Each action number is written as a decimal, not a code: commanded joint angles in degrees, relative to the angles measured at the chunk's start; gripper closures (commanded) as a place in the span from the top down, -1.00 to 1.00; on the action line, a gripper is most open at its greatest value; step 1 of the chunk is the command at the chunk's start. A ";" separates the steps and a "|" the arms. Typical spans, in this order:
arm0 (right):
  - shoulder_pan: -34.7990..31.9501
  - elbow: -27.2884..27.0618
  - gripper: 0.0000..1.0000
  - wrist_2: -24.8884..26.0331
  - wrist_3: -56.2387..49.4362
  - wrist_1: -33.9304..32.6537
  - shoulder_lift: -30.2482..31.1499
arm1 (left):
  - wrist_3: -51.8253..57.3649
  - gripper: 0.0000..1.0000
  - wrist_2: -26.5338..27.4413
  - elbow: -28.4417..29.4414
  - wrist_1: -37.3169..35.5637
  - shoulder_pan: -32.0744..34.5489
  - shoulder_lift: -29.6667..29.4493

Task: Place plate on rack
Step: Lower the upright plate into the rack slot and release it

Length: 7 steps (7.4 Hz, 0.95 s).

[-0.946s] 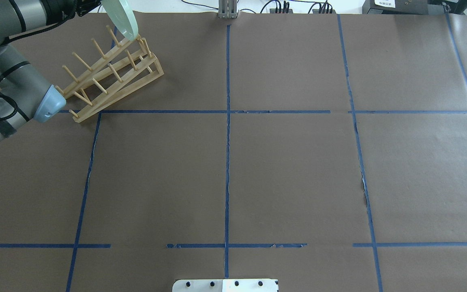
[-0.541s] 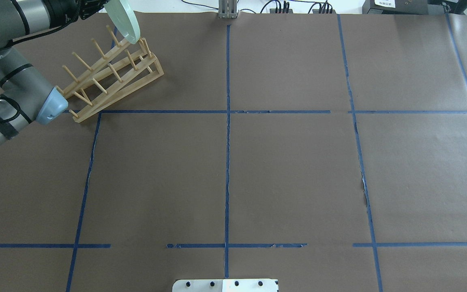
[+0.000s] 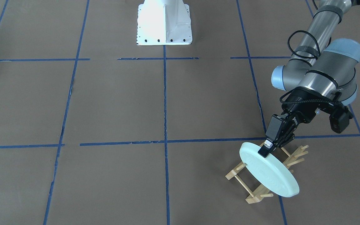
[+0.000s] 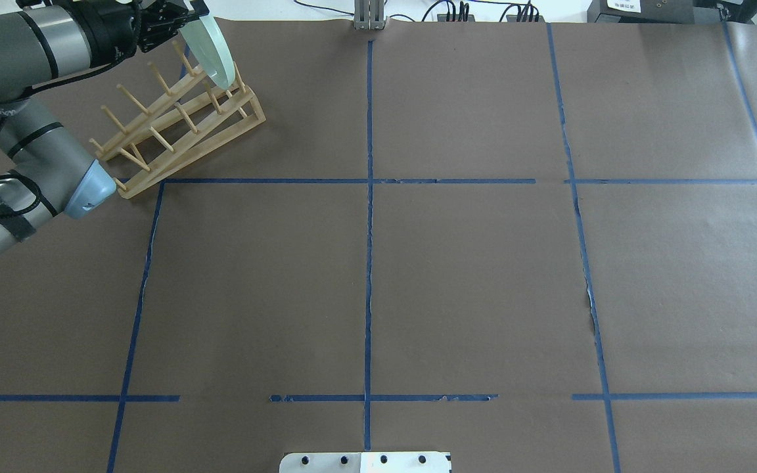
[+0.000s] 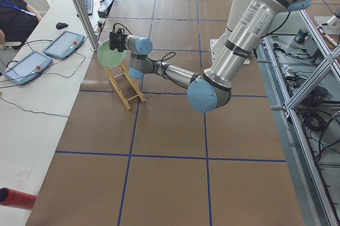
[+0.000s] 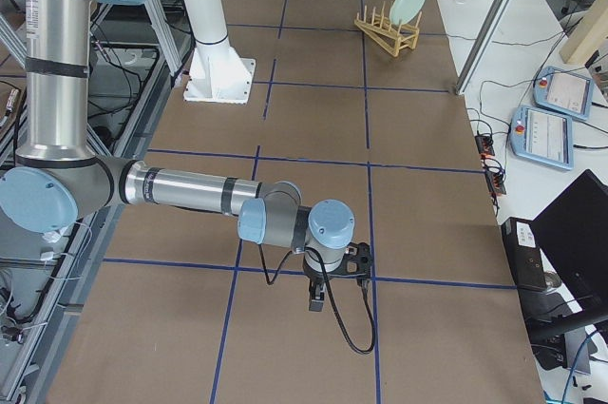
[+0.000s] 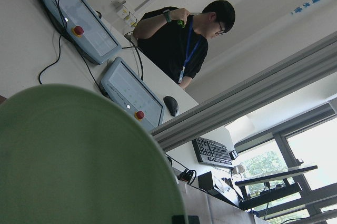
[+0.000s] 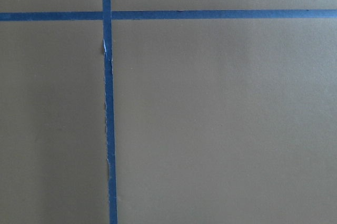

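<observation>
I need to let go of the pale mint-green plate with my left gripper between the pegs at the far end of the rack (image 3: 271, 172).
The pale mint-green plate (image 3: 269, 173) is tilted on edge over the light-wood rack (image 3: 251, 194). My left gripper (image 3: 266, 150) is shut on its upper rim. In the overhead view the plate (image 4: 211, 49) has its lower edge down among the pegs at the far end of the rack (image 4: 181, 125); I cannot tell whether it rests there. The plate's plain underside covers the lower left of the left wrist view (image 7: 79, 155). My right gripper (image 6: 318, 295) hangs low over the bare table far from the rack, seen only from the side; I cannot tell if it is open.
The rack stands near the table's far left corner, close to the edge. The white robot base (image 3: 163, 23) is at the middle of the table's near edge. Beyond the table edge are teach pendants (image 5: 64, 44) and an operator (image 7: 181, 39).
My left arm has swung further over the rack. It has lowered the plate so its lower edge sits among the far-end pegs.
</observation>
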<state>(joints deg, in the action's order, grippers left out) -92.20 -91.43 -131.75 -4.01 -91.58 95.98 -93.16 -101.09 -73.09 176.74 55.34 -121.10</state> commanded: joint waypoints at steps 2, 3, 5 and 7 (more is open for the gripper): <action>0.00 0.02 1.00 0.00 -0.04 0.00 0.00 | 0.00 -1.00 0.01 1.02 0.10 -0.15 0.16; 0.00 -0.06 1.00 0.00 -0.04 0.00 0.00 | 0.00 -1.00 0.10 1.72 0.01 -0.24 -0.01; 0.00 0.02 1.00 0.00 -0.04 0.00 0.00 | 0.00 -1.00 0.19 2.95 0.01 -0.32 -0.10; 0.00 -0.06 1.00 0.00 -0.04 0.00 0.00 | -0.09 -1.00 0.27 3.74 0.01 -0.50 -0.45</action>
<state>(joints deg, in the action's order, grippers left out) -92.20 -91.43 -131.75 -4.04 -91.58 95.98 -93.18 -100.88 -69.89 176.75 54.93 -121.33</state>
